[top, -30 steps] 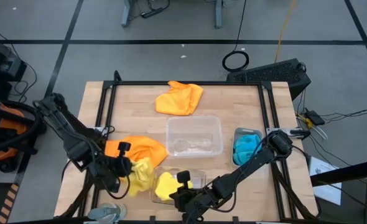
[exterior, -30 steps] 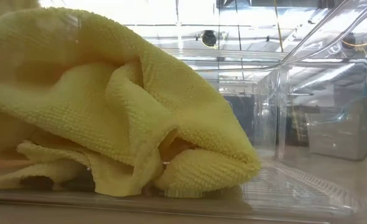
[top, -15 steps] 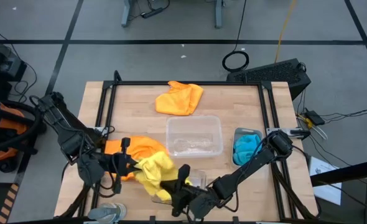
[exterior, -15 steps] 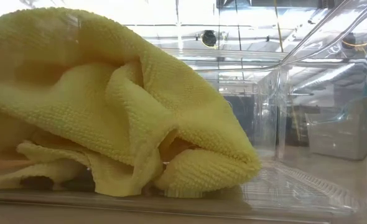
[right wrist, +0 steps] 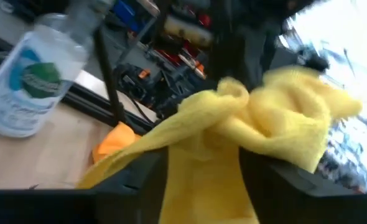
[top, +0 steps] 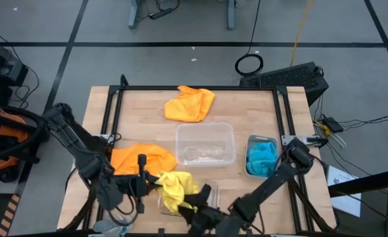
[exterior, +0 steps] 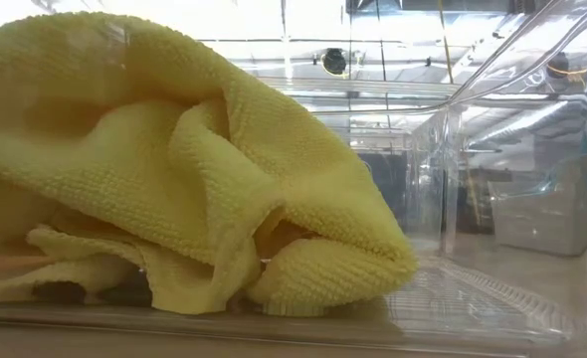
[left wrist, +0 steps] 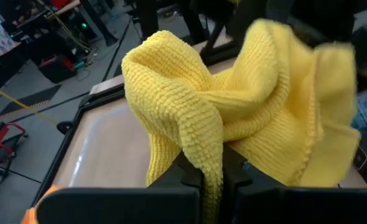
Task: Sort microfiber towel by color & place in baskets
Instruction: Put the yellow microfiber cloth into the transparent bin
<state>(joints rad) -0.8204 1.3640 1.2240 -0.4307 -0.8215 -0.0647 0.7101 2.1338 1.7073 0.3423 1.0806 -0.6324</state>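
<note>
The yellow towel is held in my left gripper by a bunched fold, so my right gripper should next open and let go of its own side (top: 185, 184) of the towel.
My left gripper (top: 148, 182) is shut on a yellow towel (top: 173, 186), held over the left end of the clear near basket (top: 208, 192). A second yellow towel (exterior: 174, 199) lies bunched on that basket's floor. My right gripper (top: 204, 212) holds its own side of the lifted yellow towel at the table's near edge. In its wrist view, yellow cloth (right wrist: 233, 124) lies between its fingers. One orange towel (top: 143, 158) lies on the table at the left and another (top: 190, 104) at the far side. A blue towel (top: 262, 158) lies in the greyish basket (top: 260, 140). My left gripper pinches a bunched fold of the yellow towel (left wrist: 213, 163) between its two fingers (left wrist: 193, 177). It comes level from the table's left. The rest of the towel (left wrist: 258, 93) billows beyond the fingertips, lifted off the table. My right gripper has hold of the lifted yellow towel too.
A wide clear basket (top: 205, 143) stands in the middle of the table. Black frame rails (top: 115, 112) run along the table's left, right and far sides. A spray bottle (right wrist: 31, 74) of cleaner stands on the wood in the right wrist view.
My left gripper has gone toward the table's right edge with the yellow towel, lifting it from beside the near basket to above the basket's left end. My right gripper has risen straight up. The towel lying in the basket has stayed still.
</note>
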